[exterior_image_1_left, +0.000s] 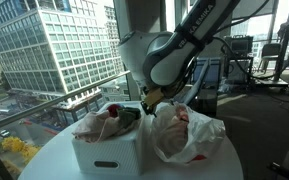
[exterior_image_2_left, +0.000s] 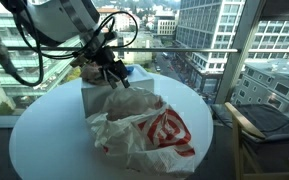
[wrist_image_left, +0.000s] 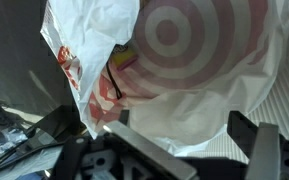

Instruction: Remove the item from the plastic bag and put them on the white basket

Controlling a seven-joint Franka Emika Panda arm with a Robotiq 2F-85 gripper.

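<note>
The dark and yellow item is in the plastic bag's opening (exterior_image_1_left: 181, 113) (wrist_image_left: 124, 58). My gripper reaches in there next and closes on its yellow part.
The plastic bag (exterior_image_2_left: 149, 135), crinkled white with a red ring print, lies on the round white table in front of the white basket (exterior_image_2_left: 89, 95). In an exterior view the bag (exterior_image_1_left: 189, 135) stands right beside the basket (exterior_image_1_left: 109, 152). Crumpled pink and dark green cloths (exterior_image_1_left: 104, 125) sit on the basket. My gripper (exterior_image_1_left: 149, 100) hovers over the gap between basket and bag, also seen in an exterior view (exterior_image_2_left: 119, 75). In the wrist view the gripper (wrist_image_left: 184, 140) is open, its fingers wide apart just above the bag (wrist_image_left: 184, 60). A dark and yellow item (wrist_image_left: 119, 65) shows through the bag's opening.
The round white table (exterior_image_2_left: 44, 140) stands by a glass wall with a railing. Its edge (exterior_image_1_left: 44, 160) is close to the basket. An office chair and equipment (exterior_image_1_left: 269, 60) stand beyond the table.
</note>
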